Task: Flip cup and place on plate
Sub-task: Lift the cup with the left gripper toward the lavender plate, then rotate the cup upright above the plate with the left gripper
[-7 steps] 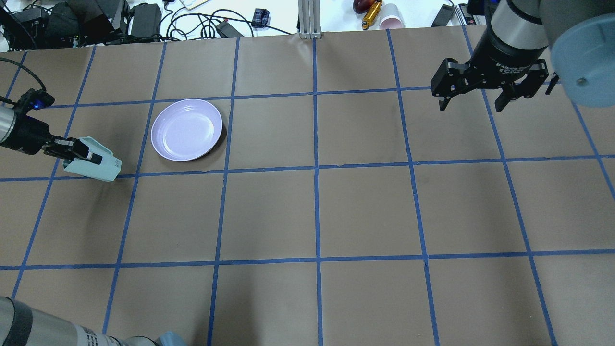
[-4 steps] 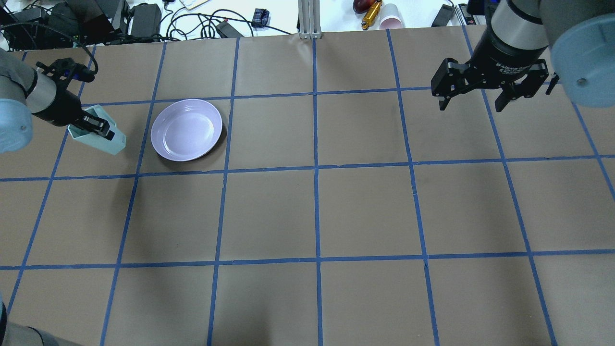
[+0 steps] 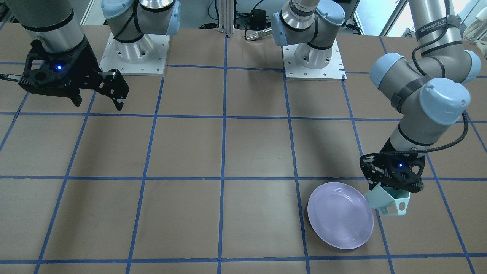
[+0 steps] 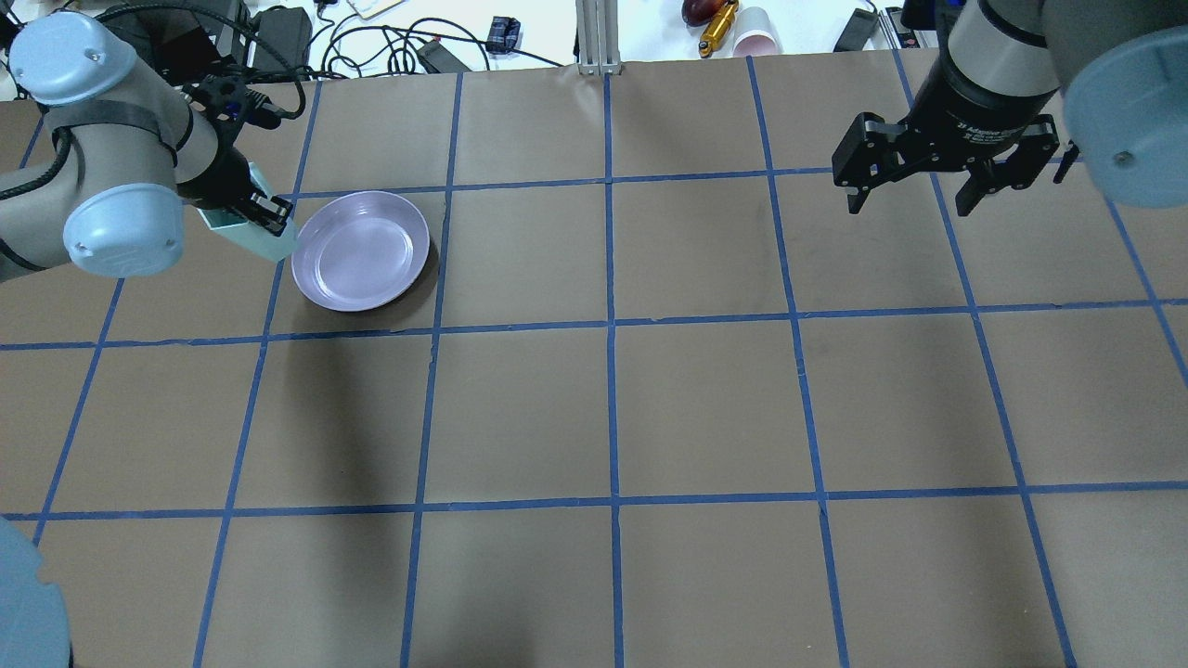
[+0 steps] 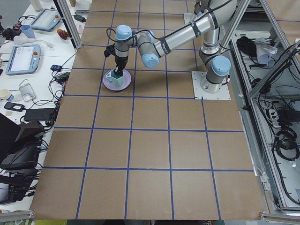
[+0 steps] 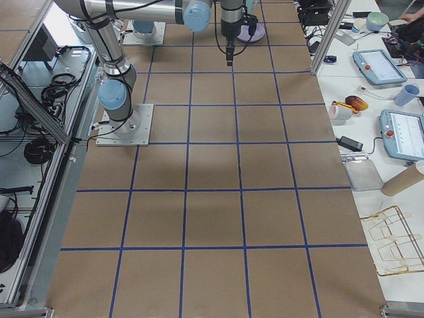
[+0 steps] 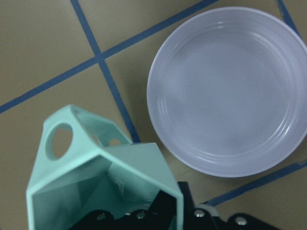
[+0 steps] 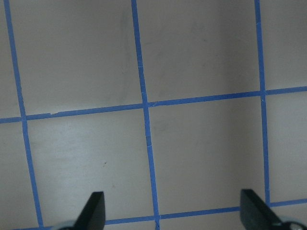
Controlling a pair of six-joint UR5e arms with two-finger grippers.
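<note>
My left gripper has the pale mint-green cup. It will let go of the cup near the middle of the lavender plate (image 3: 345,219) (image 7: 213,86).
The pale mint-green cup (image 4: 249,234) hangs tilted in my left gripper (image 4: 266,212), just off the left rim of the lavender plate (image 4: 361,250). The gripper is shut on the cup's wall, one finger inside the mouth. In the left wrist view the cup (image 7: 98,175) shows its open mouth and round holes in its walls at upper left, and the plate (image 7: 228,91) lies empty to the right. In the front view the cup (image 3: 390,201) is beside the plate (image 3: 340,215), under the gripper (image 3: 392,184). My right gripper (image 4: 910,199) is open and empty, high over the far right squares.
The table is brown paper with a blue tape grid (image 4: 609,325). Cables, adapters and a pink cup (image 4: 756,32) lie beyond its far edge. The two arm bases (image 3: 314,61) stand at the robot's side. Tablets (image 6: 401,132) sit on a side table.
My left arm has carried the cup away from the robot and to the right, up to the plate's left rim, and its wrist has turned. The right arm has not moved.
</note>
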